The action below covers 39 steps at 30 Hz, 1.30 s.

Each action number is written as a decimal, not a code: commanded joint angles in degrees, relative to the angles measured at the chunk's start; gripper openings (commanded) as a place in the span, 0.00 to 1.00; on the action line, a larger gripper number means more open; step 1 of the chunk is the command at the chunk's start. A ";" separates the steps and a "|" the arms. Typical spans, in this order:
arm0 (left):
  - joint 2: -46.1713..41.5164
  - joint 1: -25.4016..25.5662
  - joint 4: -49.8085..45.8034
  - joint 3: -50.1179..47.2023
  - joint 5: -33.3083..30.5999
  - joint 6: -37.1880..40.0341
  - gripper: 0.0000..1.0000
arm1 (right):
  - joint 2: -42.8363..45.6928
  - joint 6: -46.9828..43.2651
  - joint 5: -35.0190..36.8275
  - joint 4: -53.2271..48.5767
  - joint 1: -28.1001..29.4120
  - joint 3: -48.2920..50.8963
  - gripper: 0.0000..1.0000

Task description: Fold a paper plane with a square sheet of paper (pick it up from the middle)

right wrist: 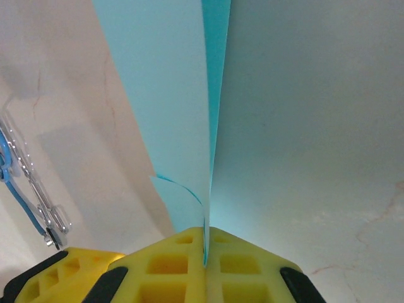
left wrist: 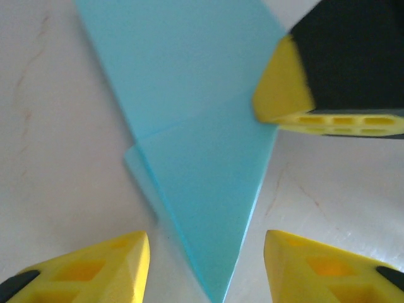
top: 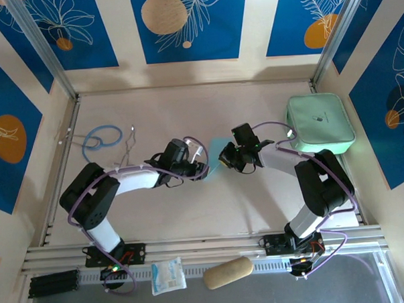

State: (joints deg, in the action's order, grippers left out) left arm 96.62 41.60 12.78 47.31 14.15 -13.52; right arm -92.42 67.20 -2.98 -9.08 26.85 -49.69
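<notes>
The paper plane's narrow tip is all that lies within my left gripper's open fingers, so my left gripper should reach farther in and pinch the folded edge [left wrist: 251, 211].
The light-blue sheet of paper is folded into a narrow pointed paper plane [top: 215, 156] and sits mid-table between the two arms. My right gripper [right wrist: 205, 245] is shut on the plane's [right wrist: 164, 95] folded edge, so the layers stand upright out of the pinch. In the left wrist view the plane [left wrist: 202, 170] tapers to a point that lies between the spread yellow fingers of my left gripper [left wrist: 207, 252], which is open and touches nothing. Both right fingers pinch the plane's folded edge between them. From above, the left gripper [top: 201, 166] and right gripper [top: 226, 158] face each other.
A mint-green zip case [top: 319, 123] lies at the back right. A blue cord loop [top: 99, 139] and a metal clip [top: 128, 149] lie at the back left. A white snack packet [top: 168, 275] and a tan oblong [top: 228, 273] rest on the near rail.
</notes>
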 commanded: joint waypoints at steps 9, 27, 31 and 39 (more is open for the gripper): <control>5.01 4.12 9.66 0.08 0.38 20.71 0.52 | 0.83 5.28 -2.70 -4.20 -0.91 -0.16 0.00; 9.90 5.34 8.66 2.51 -5.03 25.75 0.31 | -0.21 6.63 -6.08 -6.86 -1.80 -2.07 0.05; 10.34 5.40 8.82 2.34 -4.21 25.13 0.28 | -0.57 5.89 -5.90 -8.39 -2.12 -2.42 0.17; 11.11 5.28 9.32 2.00 -3.79 24.46 0.27 | -1.74 4.63 -5.39 -11.82 -2.40 -3.73 0.41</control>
State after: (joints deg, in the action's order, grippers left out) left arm 106.59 46.44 21.23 48.64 9.80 10.90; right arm -93.10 72.16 -7.75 -17.58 24.62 -51.79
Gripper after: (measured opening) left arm 0.271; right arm 0.401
